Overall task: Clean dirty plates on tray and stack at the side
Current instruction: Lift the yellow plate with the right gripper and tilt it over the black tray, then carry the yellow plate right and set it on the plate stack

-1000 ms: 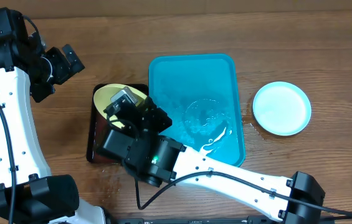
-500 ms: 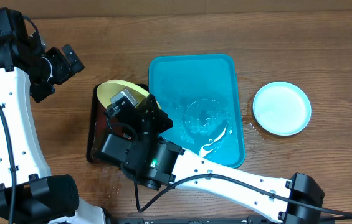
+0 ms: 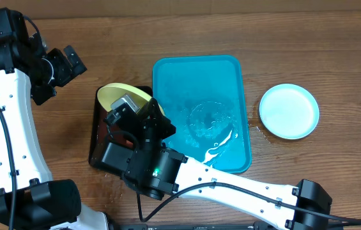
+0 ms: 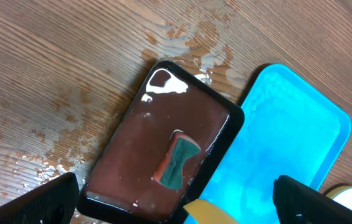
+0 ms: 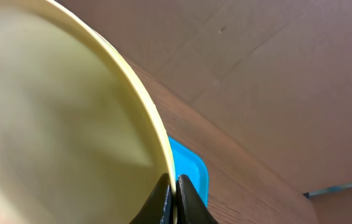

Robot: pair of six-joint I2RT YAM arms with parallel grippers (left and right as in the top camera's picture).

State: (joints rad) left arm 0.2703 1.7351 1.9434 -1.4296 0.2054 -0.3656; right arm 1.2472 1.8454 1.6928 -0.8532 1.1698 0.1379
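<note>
Next, my right gripper releases the pale yellow plate on top of the white-bluish plate [image 3: 288,112] next to the turquoise tray.
My right gripper [image 3: 131,110] is shut on the rim of a pale yellow-green plate [image 3: 117,93] and holds it tilted over the dark red-brown tray [image 3: 96,142]. In the right wrist view the fingers [image 5: 163,198] pinch the plate's edge [image 5: 70,124]. The turquoise tray [image 3: 199,76] lies at the centre, wet, with no plate on it. A white-bluish plate [image 3: 289,111] lies on the table to its right. My left gripper [image 3: 71,64] is open and empty at the upper left. In the left wrist view the plate's edge [image 4: 210,213] shows low down.
A green and orange sponge [image 4: 177,163] lies in the dark tray [image 4: 126,162], which holds liquid. Water drops lie on the wood round both trays. My right arm [image 3: 231,185] crosses the table's front.
My right gripper has shifted slightly left and toward the front with the yellow-green plate, tilting it more upright. The left arm has not moved.
</note>
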